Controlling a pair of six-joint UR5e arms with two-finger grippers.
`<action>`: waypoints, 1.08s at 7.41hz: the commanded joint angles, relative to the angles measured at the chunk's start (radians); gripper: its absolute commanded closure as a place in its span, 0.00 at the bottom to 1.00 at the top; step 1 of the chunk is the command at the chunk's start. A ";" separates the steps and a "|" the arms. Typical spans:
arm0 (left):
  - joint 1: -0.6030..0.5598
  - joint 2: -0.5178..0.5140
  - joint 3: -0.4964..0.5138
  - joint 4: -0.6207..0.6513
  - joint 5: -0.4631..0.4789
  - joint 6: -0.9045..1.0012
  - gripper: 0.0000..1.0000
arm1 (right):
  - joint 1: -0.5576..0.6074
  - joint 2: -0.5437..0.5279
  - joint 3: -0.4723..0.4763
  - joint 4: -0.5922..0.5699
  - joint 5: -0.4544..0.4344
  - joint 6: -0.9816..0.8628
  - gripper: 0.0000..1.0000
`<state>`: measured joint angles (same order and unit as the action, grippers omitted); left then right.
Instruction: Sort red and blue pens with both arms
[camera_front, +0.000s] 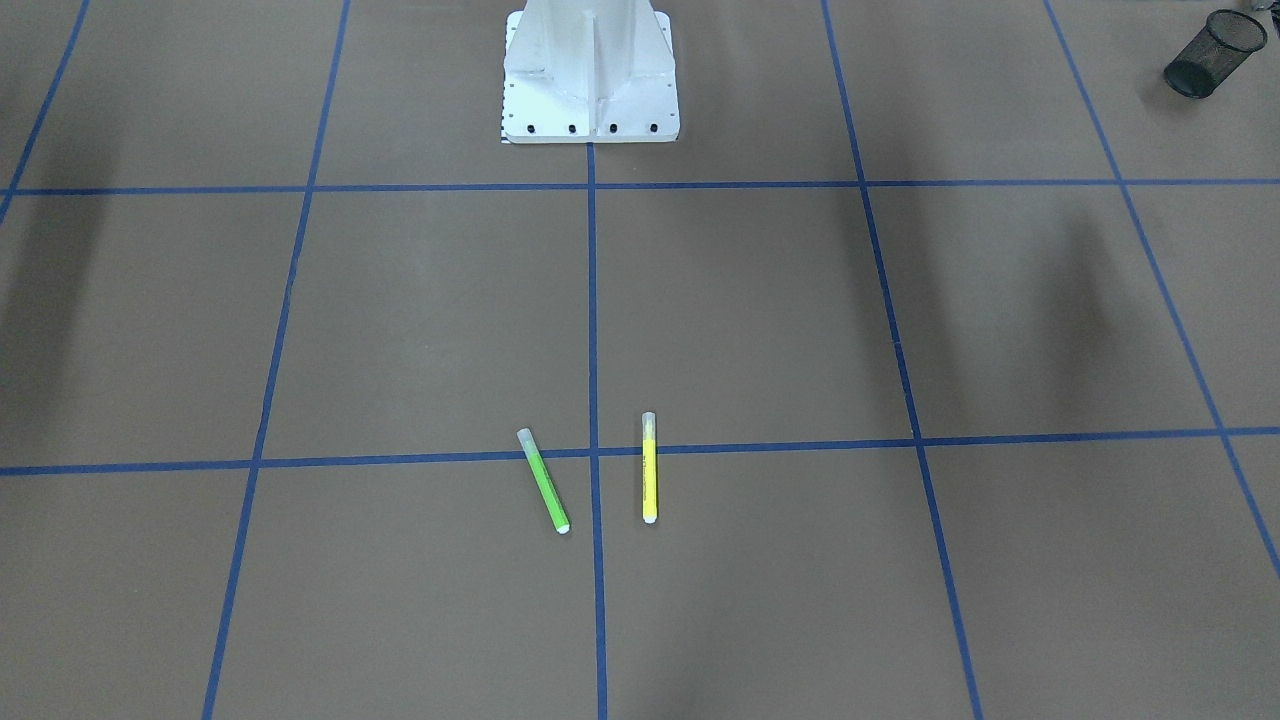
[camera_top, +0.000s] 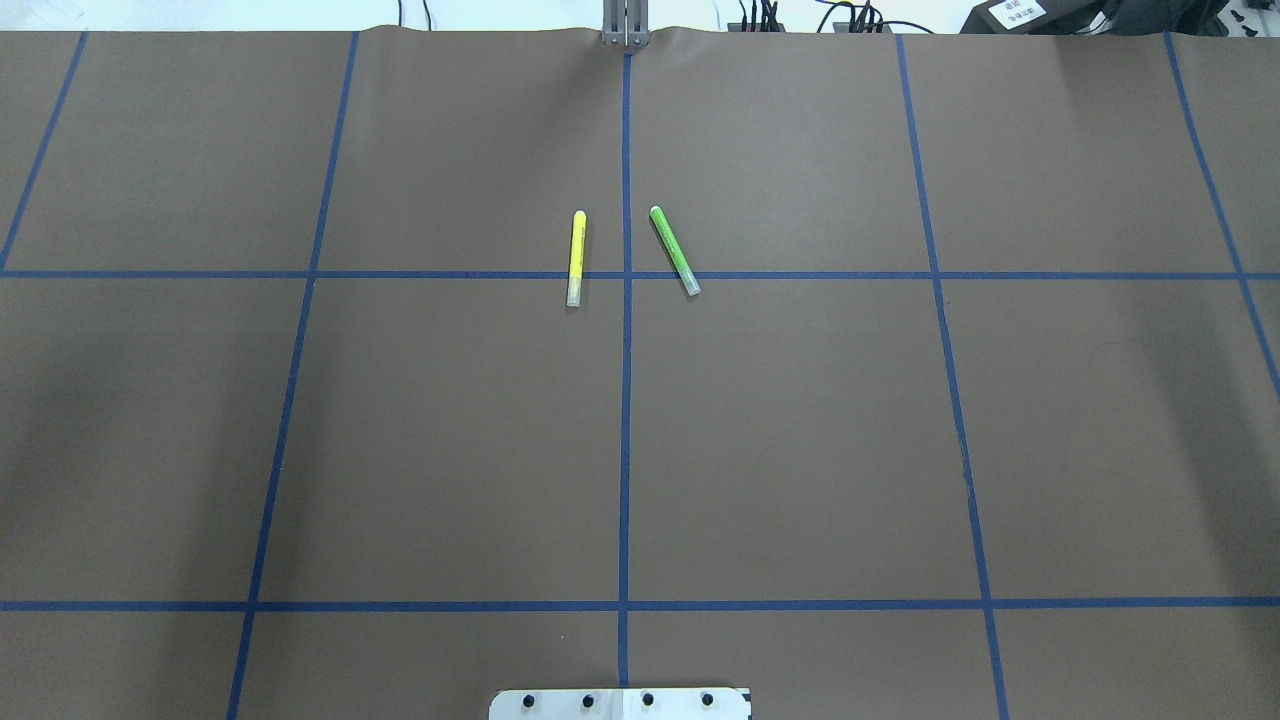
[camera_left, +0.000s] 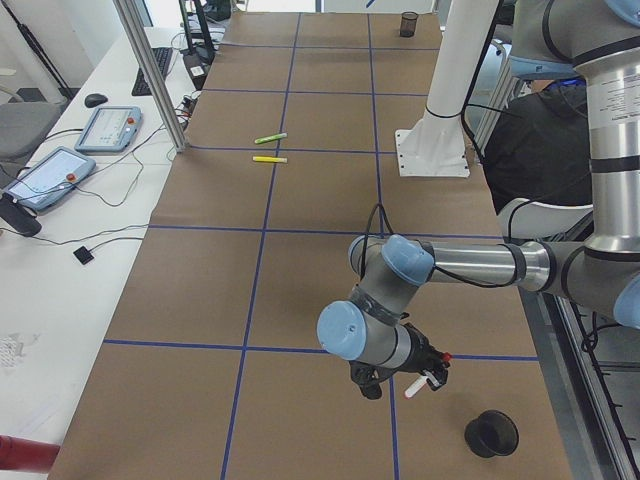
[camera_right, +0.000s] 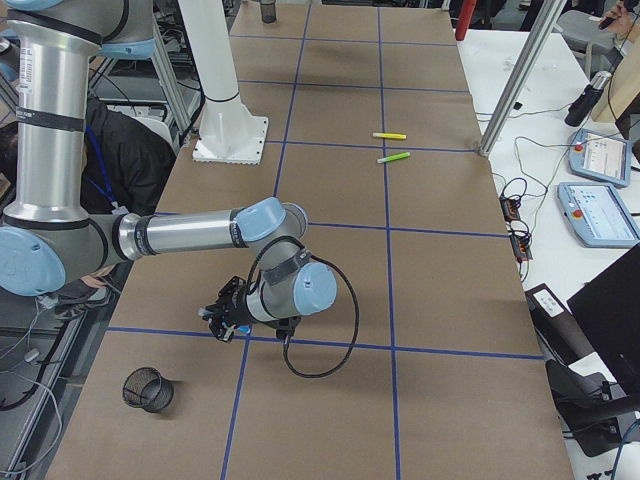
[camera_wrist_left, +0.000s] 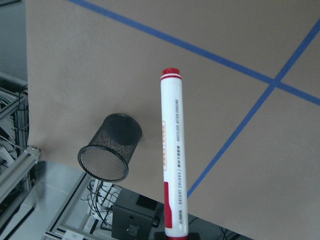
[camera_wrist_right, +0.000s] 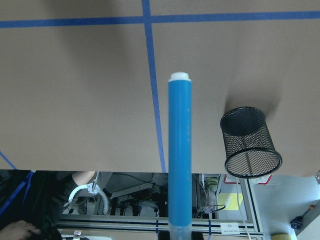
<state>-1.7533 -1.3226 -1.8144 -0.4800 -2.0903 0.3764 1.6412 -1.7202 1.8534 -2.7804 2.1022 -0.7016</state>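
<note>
Next, my left gripper releases the red pen inside the black mesh cup (camera_front: 1216, 46) (camera_wrist_left: 110, 148) at the edge of the table.
The red pen (camera_wrist_left: 172, 150), white-barrelled with a red cap and red end, sticks out from my left gripper (camera_wrist_left: 172, 236), which is shut on its capped end. It hangs above the brown table, beside a black mesh cup (camera_wrist_left: 110, 147). From the table's left end, the left gripper (camera_left: 428, 372) holds the pen (camera_left: 417, 385) high up, just short of that cup (camera_left: 490, 432). The blue pen (camera_wrist_right: 179, 150), with a white end, is clamped in my right gripper (camera_wrist_right: 179, 235), which is shut on it. A second mesh cup (camera_wrist_right: 248, 142) stands right of it.
A green highlighter (camera_top: 674, 250) and a yellow highlighter (camera_top: 576, 258) lie near the table's middle line on the far side. The white robot base (camera_front: 590, 80) stands at the table's near edge. A person in dark clothing (camera_right: 130, 150) sits behind the base.
</note>
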 joint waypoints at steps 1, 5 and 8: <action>-0.040 0.112 0.027 0.011 0.001 0.091 1.00 | 0.000 0.004 -0.017 0.002 0.028 0.001 1.00; -0.127 0.114 0.147 0.003 0.016 0.122 1.00 | 0.002 0.011 -0.048 0.004 0.053 -0.010 1.00; -0.233 0.112 0.194 -0.003 0.110 0.118 1.00 | 0.002 0.021 -0.040 0.002 0.056 -0.012 1.00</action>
<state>-1.9545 -1.2090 -1.6475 -0.4791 -2.0053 0.4968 1.6423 -1.7008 1.8084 -2.7775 2.1578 -0.7120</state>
